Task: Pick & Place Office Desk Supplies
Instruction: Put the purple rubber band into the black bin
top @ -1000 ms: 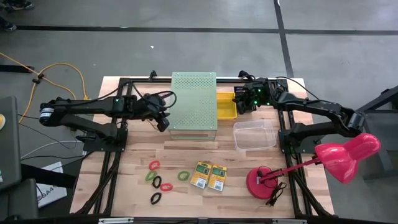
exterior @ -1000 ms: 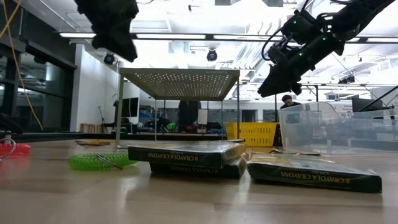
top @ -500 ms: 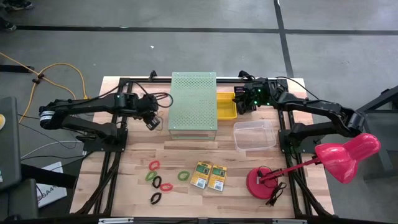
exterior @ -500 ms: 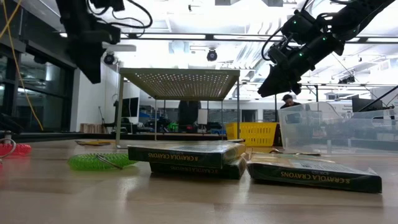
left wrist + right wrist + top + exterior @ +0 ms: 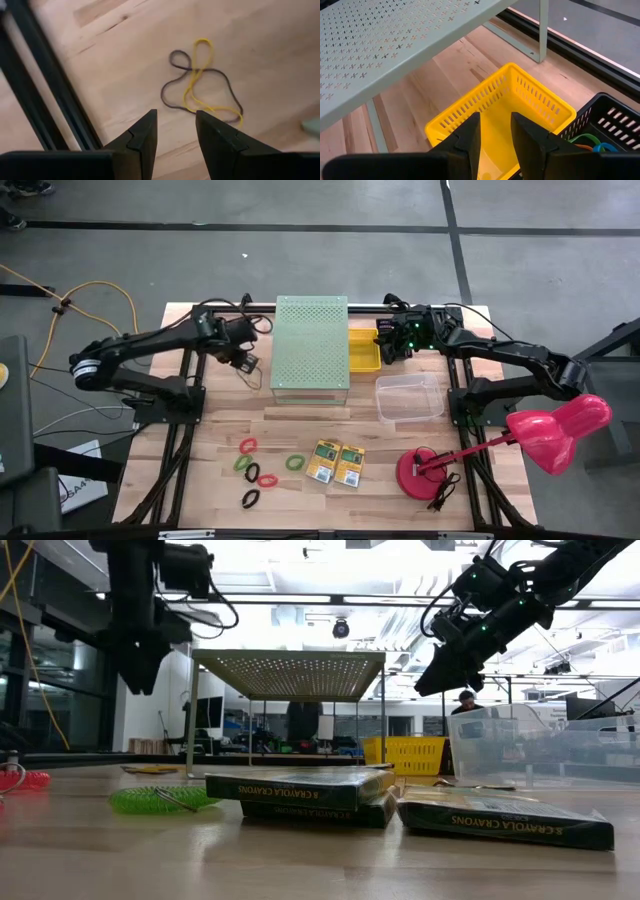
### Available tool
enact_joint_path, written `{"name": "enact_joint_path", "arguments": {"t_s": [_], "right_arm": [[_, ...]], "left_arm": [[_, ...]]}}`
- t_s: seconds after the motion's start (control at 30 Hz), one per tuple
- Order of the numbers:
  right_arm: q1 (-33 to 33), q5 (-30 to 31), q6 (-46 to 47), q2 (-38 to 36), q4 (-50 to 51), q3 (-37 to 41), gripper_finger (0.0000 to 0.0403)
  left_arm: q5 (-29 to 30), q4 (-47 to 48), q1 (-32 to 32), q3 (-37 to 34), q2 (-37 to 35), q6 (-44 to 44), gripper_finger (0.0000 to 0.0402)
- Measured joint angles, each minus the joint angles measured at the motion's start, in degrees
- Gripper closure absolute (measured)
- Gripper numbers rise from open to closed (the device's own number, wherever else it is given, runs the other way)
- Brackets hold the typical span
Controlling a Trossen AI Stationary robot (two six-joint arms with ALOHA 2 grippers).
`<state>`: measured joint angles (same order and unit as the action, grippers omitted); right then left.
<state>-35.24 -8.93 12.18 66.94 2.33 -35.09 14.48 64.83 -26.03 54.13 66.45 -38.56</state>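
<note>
The fingers of my left gripper should close on the dark band's curve (image 5: 243,376) (image 5: 163,95) nearest to the black rail, and the tangled yellow band will stay outside them.
Several elastic band loops, red (image 5: 247,445), green (image 5: 294,463) and black (image 5: 250,499), lie flat on the near left of the table. Three crayon boxes (image 5: 320,461) (image 5: 349,464), two of them stacked, lie next to them. My left gripper (image 5: 245,364) hangs open left of the perforated box, pointing steeply down over bare wood. Just beyond its fingers (image 5: 175,117), a thin yellow band and a dark band (image 5: 200,85) lie tangled on the table. My right gripper (image 5: 386,346) stands open above the yellow basket (image 5: 510,105), with nothing between its fingers (image 5: 495,122).
A large pale-green perforated box (image 5: 312,345) stands on legs at the far middle. A black basket (image 5: 605,125) sits beside the yellow one. A clear plastic tub (image 5: 408,397) stands right of centre. A pink desk lamp (image 5: 548,430) is at the near right. Black frame rails (image 5: 45,85) border the table.
My left gripper has swung away from the perforated box toward the table's left edge. It has sunk lower and tipped to point more steeply down. Its fingers have stayed open.
</note>
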Motion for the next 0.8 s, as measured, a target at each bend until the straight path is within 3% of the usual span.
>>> {"name": "enact_joint_path", "arguments": {"t_s": [0.2,0.5,0.8], "right_arm": [[0.00,0.00,-0.23,0.00,0.02,0.00,0.0308],[0.00,-0.02,-0.23,0.00,0.04,0.00,0.0308],[0.00,-0.17,-0.23,0.00,0.13,0.00,0.0308]], "left_arm": [[0.44,-0.09,-2.10,0.00,4.65,-6.97,0.0274],[-1.35,0.11,-2.36,-0.01,12.96,-6.61,0.0274],[-1.15,3.13,-6.97,-0.03,13.98,-6.20,0.0274]]}}
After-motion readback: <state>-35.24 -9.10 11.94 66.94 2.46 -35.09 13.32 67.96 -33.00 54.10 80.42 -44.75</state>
